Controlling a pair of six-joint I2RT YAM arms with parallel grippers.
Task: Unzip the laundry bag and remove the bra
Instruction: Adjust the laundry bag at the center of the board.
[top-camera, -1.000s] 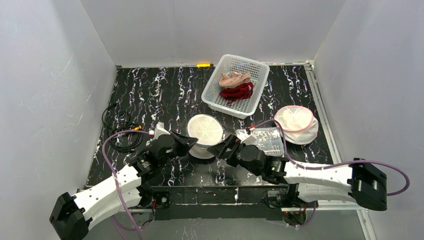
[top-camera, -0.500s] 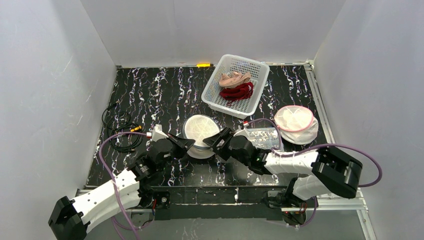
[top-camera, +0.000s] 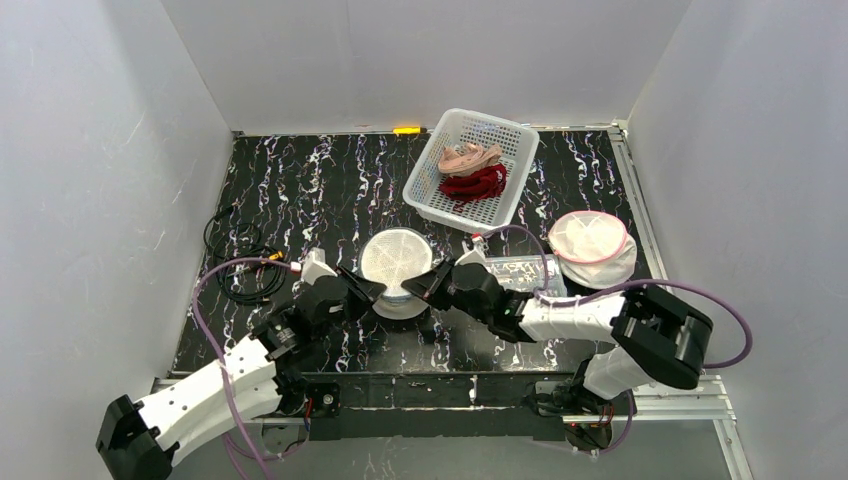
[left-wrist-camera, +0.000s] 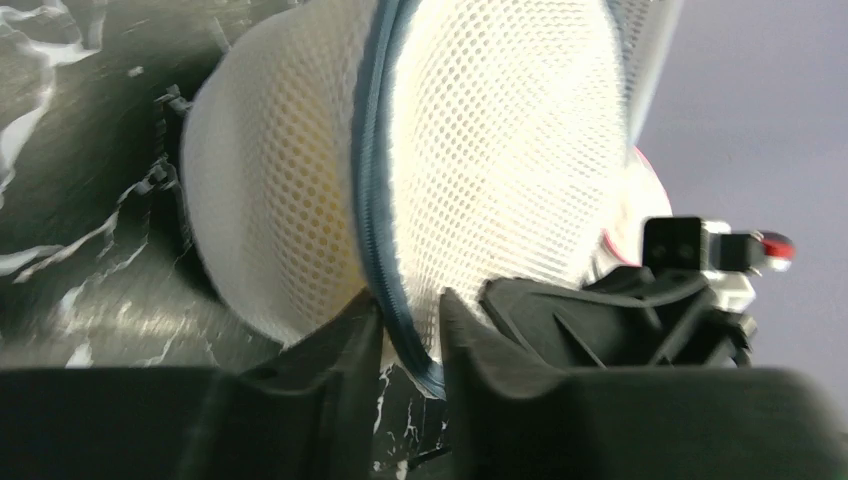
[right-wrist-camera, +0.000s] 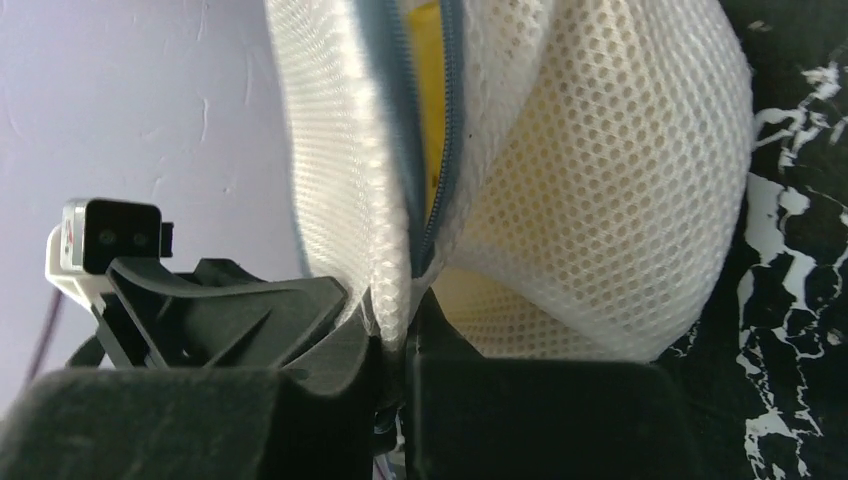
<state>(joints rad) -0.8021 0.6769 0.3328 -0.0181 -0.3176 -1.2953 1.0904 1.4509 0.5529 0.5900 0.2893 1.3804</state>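
I can see the zipper is open only a little beside my right gripper, so I will back my left gripper off, take the bag's side rim (top-camera: 363, 260) with it and turn the bag for more unzipping.
The round white mesh laundry bag (top-camera: 397, 262) stands upright on its base between both grippers. Its blue zipper (left-wrist-camera: 372, 190) runs round the rim. In the right wrist view the zipper (right-wrist-camera: 452, 150) gapes a little, and the bra shows only as yellow fabric (right-wrist-camera: 430, 140) inside. My left gripper (top-camera: 372, 292) (left-wrist-camera: 410, 318) has its fingers narrowly apart around the zipper rim, with a sliver of table showing beside it. My right gripper (top-camera: 425, 287) (right-wrist-camera: 397, 335) is shut on the bag's mesh edge, just beside the zipper.
A white basket (top-camera: 428, 190) at the back holds a pink and a red garment. A second mesh bag with a pink rim (top-camera: 592, 245) and a clear plastic box (top-camera: 525, 272) lie to the right. Black cables (top-camera: 238, 265) are coiled at the left.
My right gripper moved left to the bag and closed on its edge. The left jaws eased slightly apart. The bag shifted a little left.
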